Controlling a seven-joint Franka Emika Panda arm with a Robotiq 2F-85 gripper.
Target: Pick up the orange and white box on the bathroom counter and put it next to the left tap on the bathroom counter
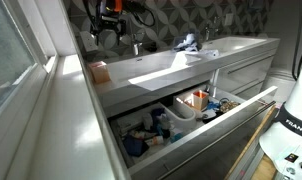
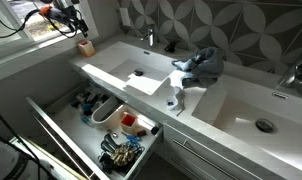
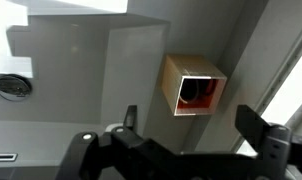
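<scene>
The robot's gripper should next move to the basin-side rim (image 1: 106, 64) (image 3: 178, 98) of the orange and white box and close there.
The orange and white box (image 2: 86, 46) stands upright at the window end of the bathroom counter (image 2: 111, 62); it also shows in an exterior view (image 1: 98, 72). In the wrist view the box (image 3: 193, 85) is seen from above, just ahead of my jaws. My gripper (image 3: 191, 122) is open and empty, and hangs above the box in both exterior views (image 1: 111, 25) (image 2: 66, 15). The left tap (image 2: 148, 38) stands behind the nearer basin, also seen in an exterior view (image 1: 137, 47).
A blue-grey cloth (image 2: 199, 65) lies on the counter between the basins. A second tap (image 2: 291, 75) stands further along. A drawer (image 2: 101, 125) full of clutter is pulled open below the counter. A basin drain (image 3: 11, 87) shows in the wrist view. A window sill (image 1: 51, 90) borders the counter's end.
</scene>
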